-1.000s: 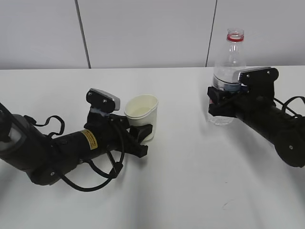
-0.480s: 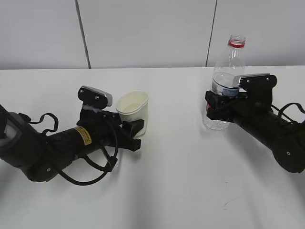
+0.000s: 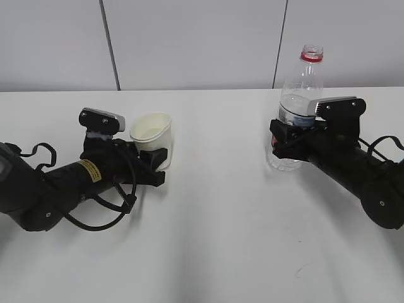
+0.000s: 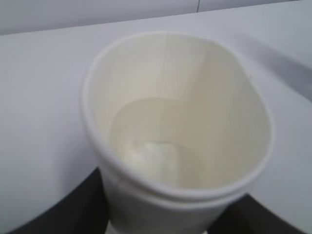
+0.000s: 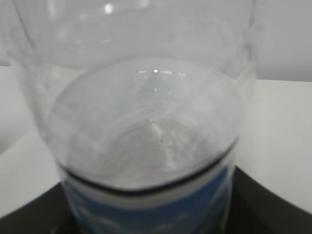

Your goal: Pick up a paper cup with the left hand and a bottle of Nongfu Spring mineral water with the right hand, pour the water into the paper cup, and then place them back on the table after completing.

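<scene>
Next, I set the paper cup down with my left gripper and let it go on the white table (image 3: 127, 150) in front of the nearer wall seam.
The white paper cup (image 3: 151, 130) sits between the fingers of my left gripper (image 3: 158, 163), which is shut on its lower part; the cup is low at the table (image 3: 221, 221) and leans slightly. In the left wrist view the cup (image 4: 180, 131) fills the frame, with a glossy patch at its bottom. My right gripper (image 3: 281, 140) is shut on the label band of the clear uncapped bottle (image 3: 302, 85), which stands upright with its base at the tabletop. Water (image 5: 146, 141) reaches just above the blue label (image 5: 146, 209).
Grey wall panels (image 3: 189, 44) rise behind the table's far edge. A wide stretch of bare white tabletop separates the two arms. Black cables (image 3: 95, 218) loop beside the left arm.
My left arm has drawn back to the left with the cup. The bottle has come slightly left and down and stands upright.
</scene>
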Robot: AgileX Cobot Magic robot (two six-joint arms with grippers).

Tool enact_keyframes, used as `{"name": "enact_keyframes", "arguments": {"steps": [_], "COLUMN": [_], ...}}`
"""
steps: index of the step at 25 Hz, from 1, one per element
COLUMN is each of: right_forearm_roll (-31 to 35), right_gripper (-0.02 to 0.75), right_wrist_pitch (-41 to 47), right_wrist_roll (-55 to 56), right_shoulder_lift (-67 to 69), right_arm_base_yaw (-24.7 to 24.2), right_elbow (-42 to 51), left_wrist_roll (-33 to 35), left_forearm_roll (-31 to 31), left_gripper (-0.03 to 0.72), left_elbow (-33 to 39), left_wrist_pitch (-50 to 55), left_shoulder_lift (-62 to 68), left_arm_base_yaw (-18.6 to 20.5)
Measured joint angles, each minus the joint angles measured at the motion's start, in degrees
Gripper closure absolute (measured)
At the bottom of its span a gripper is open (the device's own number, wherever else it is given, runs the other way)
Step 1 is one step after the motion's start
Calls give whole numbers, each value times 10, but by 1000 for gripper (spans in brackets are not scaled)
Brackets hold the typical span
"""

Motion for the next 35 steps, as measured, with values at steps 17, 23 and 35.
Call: {"name": "enact_keyframes", "arguments": {"steps": [17, 23, 35], "right_forearm_roll": [-3, -3, -4], "right_gripper": [316, 316, 316], "right_wrist_pitch": [-2, -2, -2], "right_wrist_roll": [-8, -8, -10], "right_shoulder_lift": [1, 1, 1], "right_arm_base_yaw": [0, 0, 0], "right_elbow": [0, 0, 0], "left_wrist_roll": [28, 28, 28], "left_forearm_roll": [1, 1, -3], "left_gripper": [338, 338, 339], "left_elbow": [0, 0, 0], "left_wrist_pitch": [18, 18, 8], "left_shoulder_lift": [0, 4, 10], "left_arm_base_yaw": [65, 71, 71]}}
